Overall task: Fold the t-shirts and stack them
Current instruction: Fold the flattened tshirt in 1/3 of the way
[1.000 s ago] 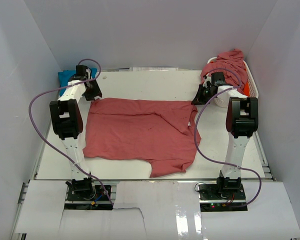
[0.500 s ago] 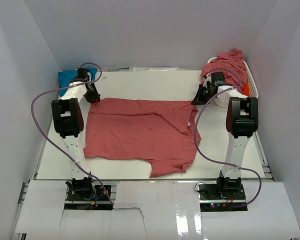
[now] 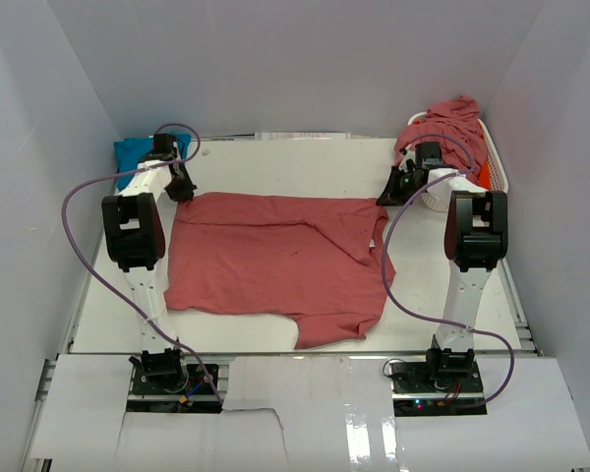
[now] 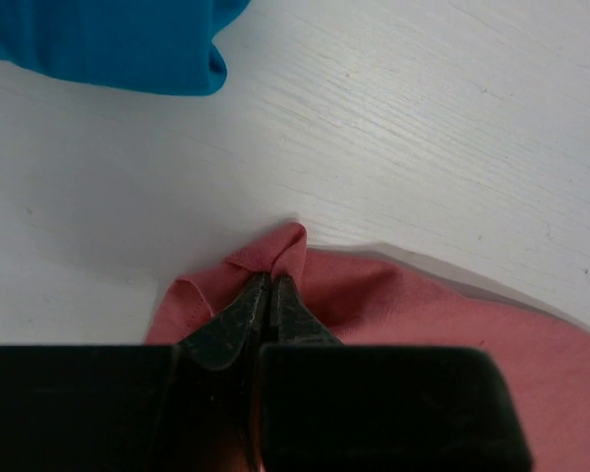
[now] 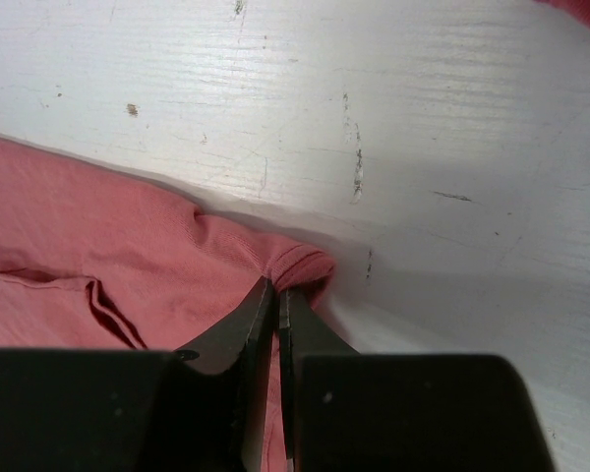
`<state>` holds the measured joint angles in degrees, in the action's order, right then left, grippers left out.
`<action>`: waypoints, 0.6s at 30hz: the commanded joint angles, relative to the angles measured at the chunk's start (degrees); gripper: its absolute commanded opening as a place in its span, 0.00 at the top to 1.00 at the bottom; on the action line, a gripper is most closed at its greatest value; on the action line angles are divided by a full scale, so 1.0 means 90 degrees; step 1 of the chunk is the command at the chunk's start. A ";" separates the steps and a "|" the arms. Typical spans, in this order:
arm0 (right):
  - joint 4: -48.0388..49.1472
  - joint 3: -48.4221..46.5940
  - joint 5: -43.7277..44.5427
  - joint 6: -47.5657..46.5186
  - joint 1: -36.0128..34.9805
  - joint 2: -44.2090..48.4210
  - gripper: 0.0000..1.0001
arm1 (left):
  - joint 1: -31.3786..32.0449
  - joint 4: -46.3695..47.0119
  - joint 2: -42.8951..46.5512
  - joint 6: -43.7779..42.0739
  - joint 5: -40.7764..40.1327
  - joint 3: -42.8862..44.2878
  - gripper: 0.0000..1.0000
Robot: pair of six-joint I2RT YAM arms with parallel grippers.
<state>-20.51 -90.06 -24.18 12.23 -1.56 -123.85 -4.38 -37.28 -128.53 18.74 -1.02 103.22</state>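
Observation:
The robot's left gripper has the rose-red t-shirt's far corner bunched up in it, so it should open, back away and take that corner from its outer side (image 4: 183,303).
A dusty rose-red t-shirt (image 3: 275,261) lies spread on the white table. My left gripper (image 3: 183,192) is shut on its far left corner (image 4: 280,251). My right gripper (image 3: 385,197) is shut on its far right corner (image 5: 300,267). A turquoise blue t-shirt (image 3: 130,152) lies folded flat at the far left, also showing in the left wrist view (image 4: 108,44). More rose-red t-shirts (image 3: 450,123) are heaped in the basket at the far right, with a bit of an orange t-shirt (image 3: 483,173) showing.
The white slatted basket (image 3: 499,167) stands at the far right corner. Purple cables loop from both arms. White walls close in the table on three sides.
My left gripper has lowered and closed on the shirt's far left corner. The right arm has not moved.

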 commanded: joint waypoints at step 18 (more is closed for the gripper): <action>-0.0035 0.0114 0.0256 -0.0011 0.0027 0.0255 0.92 | -0.0811 0.0460 0.0843 0.0749 -0.0199 -0.0443 0.89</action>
<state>-20.47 -89.19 -23.44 12.27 -1.63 -123.83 -9.98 -34.79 -126.98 24.10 -0.86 100.12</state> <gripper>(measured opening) 0.087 0.120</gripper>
